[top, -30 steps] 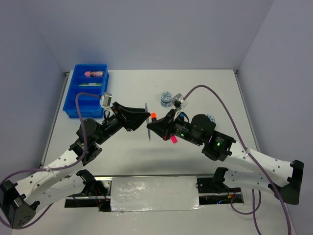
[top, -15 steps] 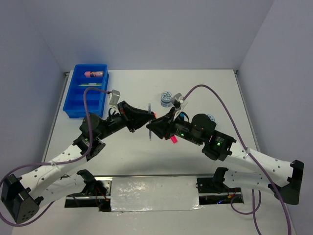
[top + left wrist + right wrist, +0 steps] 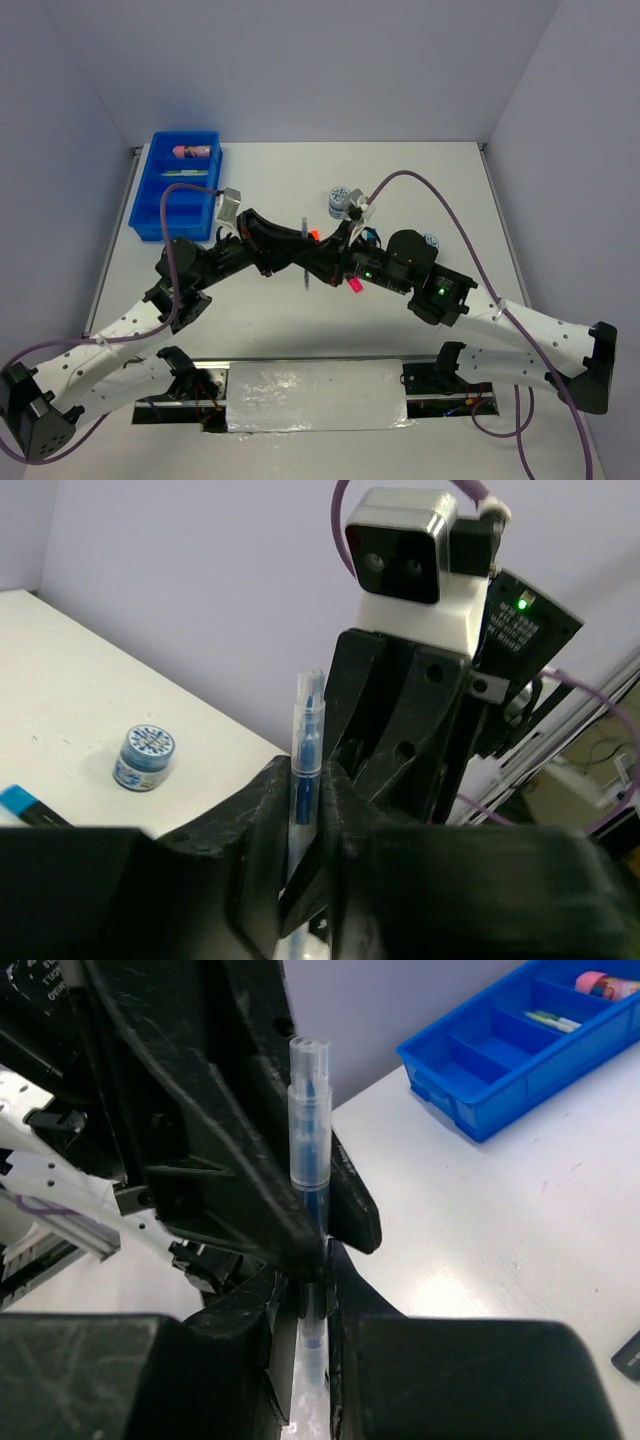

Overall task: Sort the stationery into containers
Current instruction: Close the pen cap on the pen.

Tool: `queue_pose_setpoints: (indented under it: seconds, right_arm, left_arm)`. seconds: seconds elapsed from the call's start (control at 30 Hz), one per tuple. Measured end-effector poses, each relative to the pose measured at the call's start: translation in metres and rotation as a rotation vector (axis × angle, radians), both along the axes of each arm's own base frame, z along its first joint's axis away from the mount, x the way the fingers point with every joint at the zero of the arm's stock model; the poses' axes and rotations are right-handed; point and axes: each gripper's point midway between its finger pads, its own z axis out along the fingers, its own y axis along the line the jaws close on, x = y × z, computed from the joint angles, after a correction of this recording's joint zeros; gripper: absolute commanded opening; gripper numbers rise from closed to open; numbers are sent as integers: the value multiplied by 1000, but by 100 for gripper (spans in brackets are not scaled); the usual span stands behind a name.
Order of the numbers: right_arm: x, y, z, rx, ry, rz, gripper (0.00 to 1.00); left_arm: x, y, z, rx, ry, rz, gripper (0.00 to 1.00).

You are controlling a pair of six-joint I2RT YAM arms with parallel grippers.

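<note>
The left gripper's fingers crowd the right gripper's fingers on the clear pen, so next the left gripper opens, backs away, and then takes the pen's cap (image 3: 307, 745).
A thin clear pen with a blue core (image 3: 302, 250) stands upright above the table's middle, between both grippers. My left gripper (image 3: 296, 240) is shut on it; the left wrist view shows the pen (image 3: 306, 730) pinched between the fingers of that gripper (image 3: 308, 800). Facing it, my right gripper (image 3: 310, 262) has its jaws slightly apart around the lower barrel of the pen (image 3: 309, 1110), seen from the right gripper (image 3: 312, 1305). The blue tray (image 3: 140, 205) sits at the far left, holding a pink cylinder (image 3: 192, 152) and thin pens (image 3: 185, 172).
A small jar with a blue-grey patterned lid (image 3: 340, 200) stands behind the grippers, and another such jar (image 3: 432, 240) is half hidden by the right arm. A pink-capped marker (image 3: 354, 284) and an orange cap (image 3: 313, 236) lie under the grippers. A blue-capped marker (image 3: 20, 805) lies near the jars (image 3: 144, 757).
My left gripper came in from the left and closed on the pen that the right gripper was holding up. The right jaws have eased slightly apart. The pen stayed upright.
</note>
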Motion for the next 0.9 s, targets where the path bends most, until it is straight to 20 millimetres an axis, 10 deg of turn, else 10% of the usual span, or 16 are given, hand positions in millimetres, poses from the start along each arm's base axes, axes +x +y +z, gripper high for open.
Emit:
queue_pose_setpoints:
  seconds: [0.33, 0.7, 0.9]
  right_arm:
    - [1, 6, -7, -36, -6, 12, 0]
    - [3, 12, -2, -51, -3, 23, 0]
    - [6, 13, -1, -74, -5, 17, 0]
  left_arm:
    - [7, 11, 29, 13, -38, 88, 55]
    - [23, 9, 33, 63, -41, 147, 33]
    - [25, 8, 28, 77, -22, 151, 0]
